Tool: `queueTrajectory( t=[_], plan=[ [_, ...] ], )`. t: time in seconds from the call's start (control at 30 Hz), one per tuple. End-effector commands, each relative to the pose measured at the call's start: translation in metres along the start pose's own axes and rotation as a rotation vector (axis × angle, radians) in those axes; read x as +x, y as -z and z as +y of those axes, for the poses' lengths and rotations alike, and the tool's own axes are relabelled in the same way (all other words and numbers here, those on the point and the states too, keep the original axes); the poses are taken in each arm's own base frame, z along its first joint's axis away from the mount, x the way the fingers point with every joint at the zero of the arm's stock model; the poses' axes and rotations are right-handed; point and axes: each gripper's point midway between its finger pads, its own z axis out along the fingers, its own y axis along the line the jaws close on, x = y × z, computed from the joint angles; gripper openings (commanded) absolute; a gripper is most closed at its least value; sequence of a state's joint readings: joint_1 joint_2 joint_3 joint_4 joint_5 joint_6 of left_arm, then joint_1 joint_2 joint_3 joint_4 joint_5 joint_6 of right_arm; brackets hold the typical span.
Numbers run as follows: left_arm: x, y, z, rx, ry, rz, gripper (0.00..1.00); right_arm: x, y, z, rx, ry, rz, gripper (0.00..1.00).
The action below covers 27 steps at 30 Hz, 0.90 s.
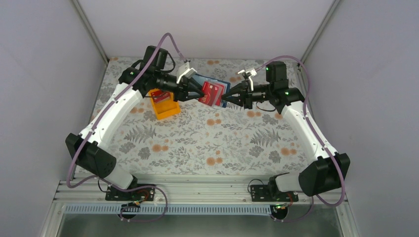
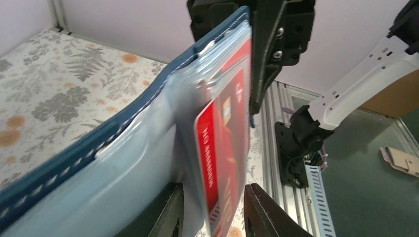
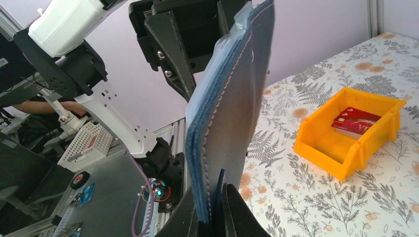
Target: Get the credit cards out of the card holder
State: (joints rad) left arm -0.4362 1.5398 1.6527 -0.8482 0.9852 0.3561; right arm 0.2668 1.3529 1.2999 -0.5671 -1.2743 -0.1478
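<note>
I will bring my right gripper to release the blue card holder, now hanging open between my two grippers, so that it lands over the orange flowers in the middle of the table [image 1: 211, 129].
The blue card holder [image 1: 216, 85] hangs open in the air between my two grippers. My right gripper [image 1: 229, 98] is shut on its edge; the right wrist view shows the fingers [image 3: 232, 207] pinching the blue wallet [image 3: 232, 98]. A red credit card [image 1: 211, 94] sticks out of a clear inner pocket. My left gripper [image 1: 198, 94] is open, with its jaws on either side of that card [image 2: 225, 143] and a gap on each side. The wallet's clear pockets and stitched blue edge [image 2: 74, 158] fill the left wrist view.
An orange bin [image 1: 164, 105] stands on the flowered table to the left, under my left arm, with a red card [image 3: 355, 120] lying in it. The grey enclosure walls stand close at the back and sides. The aluminium rail runs along the near edge.
</note>
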Motion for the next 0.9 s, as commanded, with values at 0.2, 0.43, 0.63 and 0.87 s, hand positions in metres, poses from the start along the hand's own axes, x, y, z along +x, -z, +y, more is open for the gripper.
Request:
queueTrajectory(
  t=[0.2,0.43,0.63,0.87],
  plan=[
    [-0.016,-0.002,-0.021,0.083,-0.064,-0.030,0.14,-0.016,0.006,0.026,-0.052,0.086,-0.025,0.04],
    [-0.017,0.008,-0.029,0.084,-0.090,-0.031,0.05,-0.015,0.005,0.028,-0.058,0.094,-0.026,0.04],
    [-0.019,0.012,-0.027,0.080,-0.085,-0.038,0.02,-0.014,0.005,0.027,-0.054,0.097,-0.025,0.04],
    [-0.012,0.043,0.004,-0.089,-0.053,-0.033,0.02,-0.013,0.004,0.016,-0.013,0.076,-0.018,0.04]
  ],
)
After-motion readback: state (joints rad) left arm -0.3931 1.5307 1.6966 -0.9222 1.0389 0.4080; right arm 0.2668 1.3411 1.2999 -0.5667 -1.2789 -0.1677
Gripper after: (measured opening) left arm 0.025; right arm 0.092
